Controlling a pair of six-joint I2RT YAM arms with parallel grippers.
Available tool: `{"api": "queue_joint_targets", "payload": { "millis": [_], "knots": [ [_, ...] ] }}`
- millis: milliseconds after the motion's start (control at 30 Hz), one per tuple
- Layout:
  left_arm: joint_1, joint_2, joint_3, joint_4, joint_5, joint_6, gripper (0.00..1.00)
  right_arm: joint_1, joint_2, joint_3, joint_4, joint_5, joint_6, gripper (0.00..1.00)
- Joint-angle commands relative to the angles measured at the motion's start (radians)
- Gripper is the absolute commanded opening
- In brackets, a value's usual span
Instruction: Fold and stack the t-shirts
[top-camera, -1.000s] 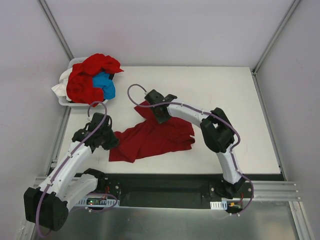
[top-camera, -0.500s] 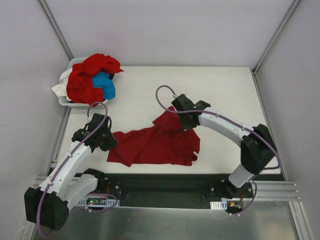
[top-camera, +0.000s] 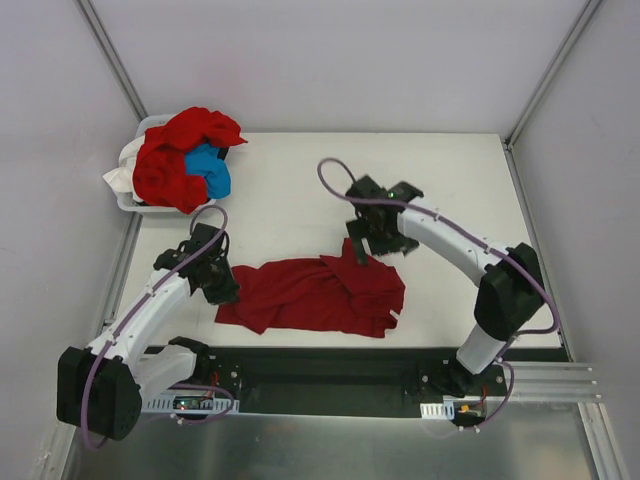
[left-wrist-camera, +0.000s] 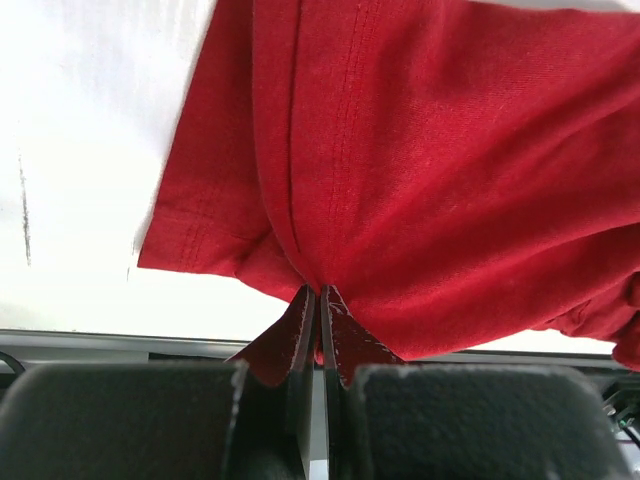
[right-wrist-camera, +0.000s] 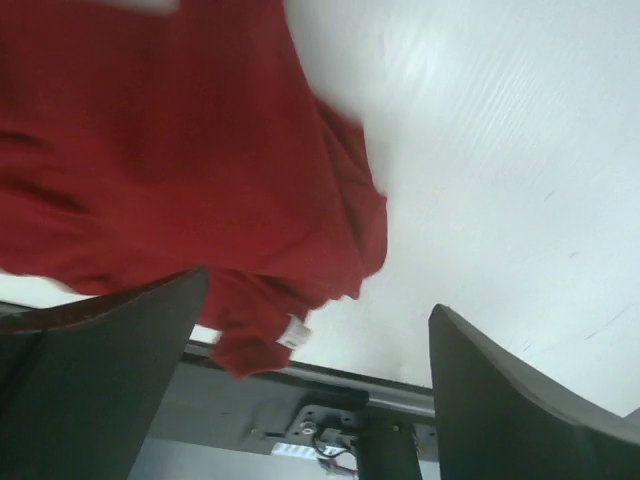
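Note:
The robot's right gripper needs to close on the far edge (top-camera: 323, 258) of the deep-red t-shirt, near its middle, where the flap of the t-shirt sticks out toward the back.
A deep-red t-shirt (top-camera: 320, 295) lies crumpled across the near middle of the table. My left gripper (top-camera: 222, 285) is shut on its left edge; in the left wrist view the fingers (left-wrist-camera: 300, 335) pinch a fold of the red cloth (left-wrist-camera: 430, 180). Above the shirt's far right corner hovers my right gripper (top-camera: 375, 240), open and holding nothing. In the right wrist view the wide-apart right gripper (right-wrist-camera: 318, 294) looks down on the red t-shirt (right-wrist-camera: 180, 150) and its white label (right-wrist-camera: 293, 333). More red t-shirts (top-camera: 175, 150) and a blue one (top-camera: 208, 168) are heaped at the far left.
A white basket (top-camera: 128, 200) at the table's far left corner holds the heap, with white cloth hanging over its left rim. Metal frame posts stand at the back corners. The table's front edge (top-camera: 400, 345) runs just below the shirt.
My right gripper carried the shirt's corner to the right, then opened and let it go; the cloth dropped onto the table. The left gripper kept its hold and shifted slightly right.

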Motion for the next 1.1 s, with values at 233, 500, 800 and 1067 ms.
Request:
{"api": "queue_joint_targets", "payload": {
  "millis": [233, 500, 800, 1067],
  "knots": [
    [0.011, 0.006, 0.008, 0.011, 0.044, 0.043, 0.0, 0.169, 0.373, 0.803, -0.172, 0.026, -0.09, 0.9],
    [0.011, -0.019, 0.006, 0.016, 0.044, 0.053, 0.0, 0.215, 0.497, 0.785, -0.081, 0.013, -0.041, 0.73],
    [0.011, -0.024, 0.011, 0.017, 0.05, 0.067, 0.0, 0.226, 0.588, 0.73, -0.041, 0.063, -0.059, 0.58],
    [0.013, -0.022, 0.014, 0.016, 0.048, 0.073, 0.0, 0.227, 0.616, 0.674, -0.026, 0.066, -0.067, 0.54]
  ]
}}
